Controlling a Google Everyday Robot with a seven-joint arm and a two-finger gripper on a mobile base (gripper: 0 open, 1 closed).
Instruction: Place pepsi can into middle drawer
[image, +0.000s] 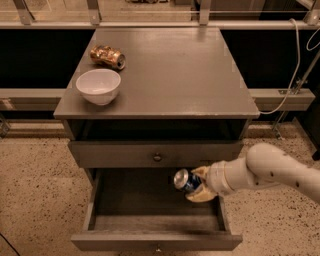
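The pepsi can, now held over the open middle drawer, will be let go by my gripper on the middle drawer's dark bottom (187, 206), toward the side nearest my white arm.
The pepsi can (184, 181) is blue with a silver end and lies on its side in my gripper (199, 184), silver end pointing left. The gripper is shut on the can and comes in from the right on a white arm (270, 170). It holds the can over the right part of the open middle drawer (155, 239), just under the front of the upper drawer (156, 154). The drawer is pulled out and its dark inside shows nothing else.
The grey cabinet top (165, 70) carries a white bowl (98, 86) at the front left and a gold-brown can (107, 56) lying behind it. A cable (295, 60) hangs at the right. A speckled floor surrounds the cabinet.
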